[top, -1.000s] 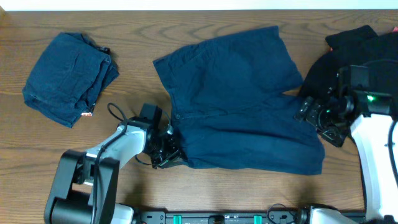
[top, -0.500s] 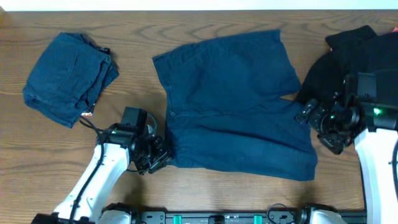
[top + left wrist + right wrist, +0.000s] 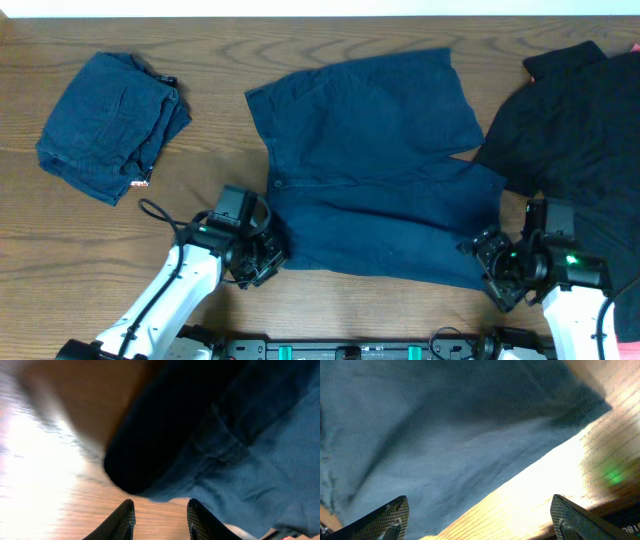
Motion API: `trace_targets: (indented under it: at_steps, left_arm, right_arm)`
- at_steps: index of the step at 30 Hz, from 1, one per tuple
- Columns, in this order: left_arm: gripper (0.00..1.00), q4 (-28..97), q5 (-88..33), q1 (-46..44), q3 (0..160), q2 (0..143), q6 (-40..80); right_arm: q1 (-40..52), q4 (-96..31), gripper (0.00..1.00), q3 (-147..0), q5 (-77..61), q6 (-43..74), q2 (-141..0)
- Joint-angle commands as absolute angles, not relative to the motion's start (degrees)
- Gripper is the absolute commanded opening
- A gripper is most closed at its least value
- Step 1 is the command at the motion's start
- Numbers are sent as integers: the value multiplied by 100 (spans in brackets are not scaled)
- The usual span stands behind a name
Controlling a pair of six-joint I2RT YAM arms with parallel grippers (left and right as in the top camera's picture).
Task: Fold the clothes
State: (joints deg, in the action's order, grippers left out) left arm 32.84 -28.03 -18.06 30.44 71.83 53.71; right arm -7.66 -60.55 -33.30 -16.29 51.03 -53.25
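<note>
I need to reach in with my left gripper, whose open fingers straddle wood short of the slanted shorts, and pinch the near waist corner [image 3: 162, 491] before I pull the shorts square.
Dark navy shorts [image 3: 370, 160] lie spread flat mid-table, one piece of the clothes. My left gripper [image 3: 268, 260] sits at their front-left corner. In the left wrist view that gripper [image 3: 160, 512] is open, with bare wood between its fingers and the cloth edge [image 3: 200, 435] just ahead. My right gripper [image 3: 483, 262] hovers at the front-right hem. Seen from the right wrist, it [image 3: 477, 512] stands wide open over the hem [image 3: 445, 435] and the wood, holding nothing.
A folded navy piece [image 3: 110, 120] rests at the far left. A black garment [image 3: 585, 130] is heaped at the right edge, partly under my right arm. The wooden table [image 3: 80, 230] shows bare at the front left.
My left gripper opened and let go of the shorts' front-left corner. My right arm moved from beside the black garment to the shorts' front-right hem. The front hem has shifted slightly.
</note>
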Motion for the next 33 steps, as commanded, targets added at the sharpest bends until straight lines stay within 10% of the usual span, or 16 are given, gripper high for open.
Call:
trace_targets:
  at_steps: [1,18,23,26,33]
  left_arm:
    - [37,3114,-2447,-2112,2939,7146,6095]
    - [36,2399,-1444,-2554,2698,7323,7065]
    - [11,2388,-1542,-2554,2694,7345,7057]
    - [6,2388,-1745,-2554,2696,7341,6842]
    - [6,2639,-2235,-2554,2698,6980,6086]
  right_arm:
    - [-786,-5902,90,-2952,-1680,5378,-5266]
    - [-788,-4287,91,-1509,-1876,6042,-5288]
    - [-788,-4283,55,-1509,-1815,6040,-5288]
    - [-788,-4263,5,-1509,-1776,6038,-5286]
    - [-788,-4150,1,-1601,-1675,5813,-5280]
